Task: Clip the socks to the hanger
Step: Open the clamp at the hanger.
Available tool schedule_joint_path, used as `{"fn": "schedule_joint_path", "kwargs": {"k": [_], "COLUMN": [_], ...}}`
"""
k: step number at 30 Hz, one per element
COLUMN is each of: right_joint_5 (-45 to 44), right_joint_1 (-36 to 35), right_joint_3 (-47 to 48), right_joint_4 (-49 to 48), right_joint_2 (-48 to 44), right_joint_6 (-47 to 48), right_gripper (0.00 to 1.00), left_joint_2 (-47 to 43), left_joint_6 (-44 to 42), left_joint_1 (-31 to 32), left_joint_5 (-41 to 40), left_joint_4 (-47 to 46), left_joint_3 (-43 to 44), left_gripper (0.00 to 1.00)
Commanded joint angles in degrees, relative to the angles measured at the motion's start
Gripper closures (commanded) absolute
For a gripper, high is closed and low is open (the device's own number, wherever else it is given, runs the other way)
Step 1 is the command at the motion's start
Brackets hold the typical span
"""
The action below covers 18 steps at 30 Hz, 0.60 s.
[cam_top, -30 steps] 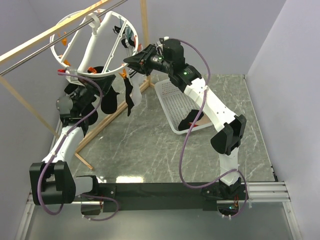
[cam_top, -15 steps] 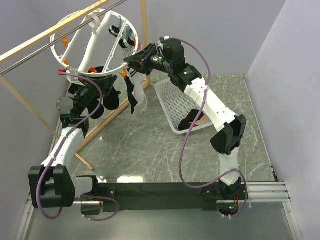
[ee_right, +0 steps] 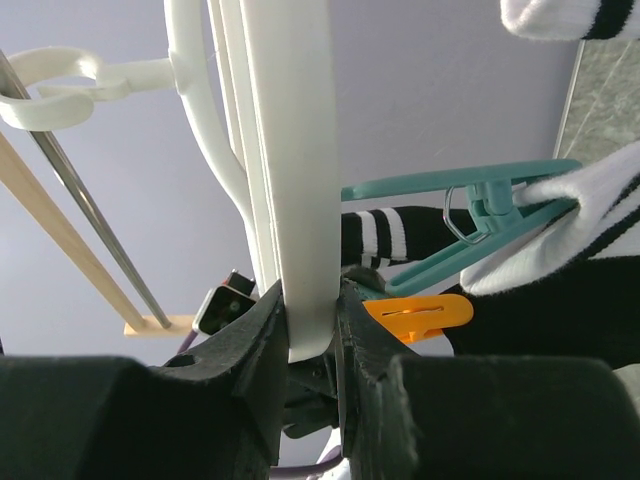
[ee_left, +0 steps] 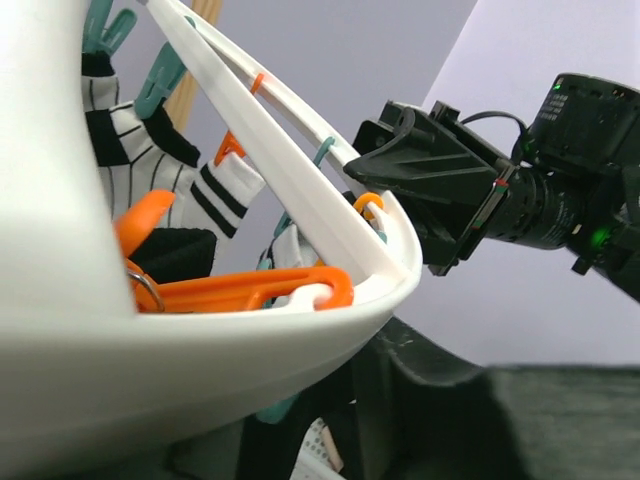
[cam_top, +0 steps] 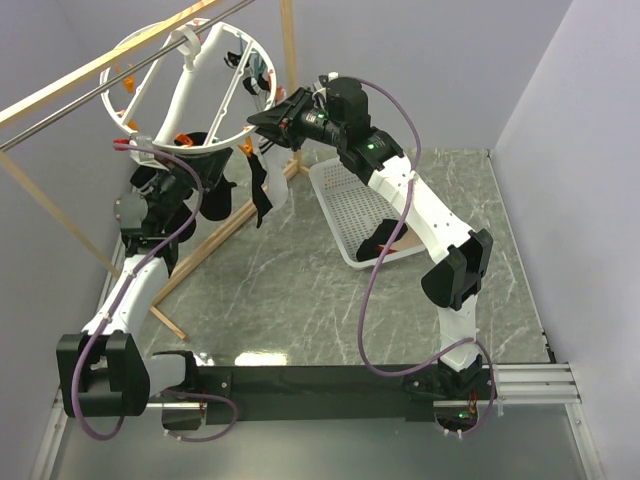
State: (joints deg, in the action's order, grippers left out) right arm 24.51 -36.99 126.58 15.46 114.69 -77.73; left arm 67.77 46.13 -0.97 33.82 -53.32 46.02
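My left gripper is too high against the hanger's rim, so it should open, move lower and pinch the teal clip (ee_left: 276,411) while my right gripper holds the hanger steady.
The white ring hanger (cam_top: 182,92) hangs from a metal rod at the back left. My right gripper (cam_top: 262,118) is shut on its right rim; in the right wrist view the white bar (ee_right: 305,200) sits pinched between my fingers (ee_right: 262,330). Striped black socks (ee_right: 390,232) hang from teal and orange clips (ee_right: 470,200). A black sock (cam_top: 262,195) and another (cam_top: 215,200) hang under the ring. My left gripper (cam_top: 168,172) is just under the ring's lower rim (ee_left: 200,360); both dark fingers show, standing apart.
A white mesh basket (cam_top: 345,205) lies on the marble table right of the hanger, with a black sock (cam_top: 380,240) in it. A wooden frame (cam_top: 230,235) and post (cam_top: 290,50) stand around the hanger. The metal rod (cam_top: 60,118) crosses the top left.
The left arm has shifted slightly under the ring and the hanging socks have swung a little. The right gripper has stayed clamped on the rim.
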Motion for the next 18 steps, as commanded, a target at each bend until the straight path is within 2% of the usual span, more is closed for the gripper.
{"fn": "schedule_joint_path", "kwargs": {"k": [1,8,11,15,18], "right_joint_5": [1.0,1.0,0.9,0.6,0.6], "right_joint_1": [-0.4,-0.5,-0.5,-0.4,-0.5], "right_joint_3": [2.0,2.5,2.6,2.8,2.9], "right_joint_4": [-4.7,-4.4,-4.5,-4.3,-4.6], "right_joint_2": [-2.1,-1.8,-1.8,-1.6,-1.4], "right_joint_6": [2.7,2.8,2.8,2.8,2.7], "right_gripper": [0.94,0.94,0.94,0.94,0.94], "left_joint_2": [0.2,0.3,-0.4,-1.8,-2.5], "left_joint_6": [2.4,0.5,0.0,-0.3,0.9], "left_joint_1": [0.4,0.7,0.6,2.1,2.3], "left_joint_5": [-1.0,-1.7,-2.3,-4.7,-5.9], "left_joint_4": [-7.9,-6.1,-4.9,-0.7,1.2], "left_joint_3": [3.0,3.6,3.4,3.0,2.5], "left_gripper": [0.58,0.8,0.86,0.87,0.78]}}
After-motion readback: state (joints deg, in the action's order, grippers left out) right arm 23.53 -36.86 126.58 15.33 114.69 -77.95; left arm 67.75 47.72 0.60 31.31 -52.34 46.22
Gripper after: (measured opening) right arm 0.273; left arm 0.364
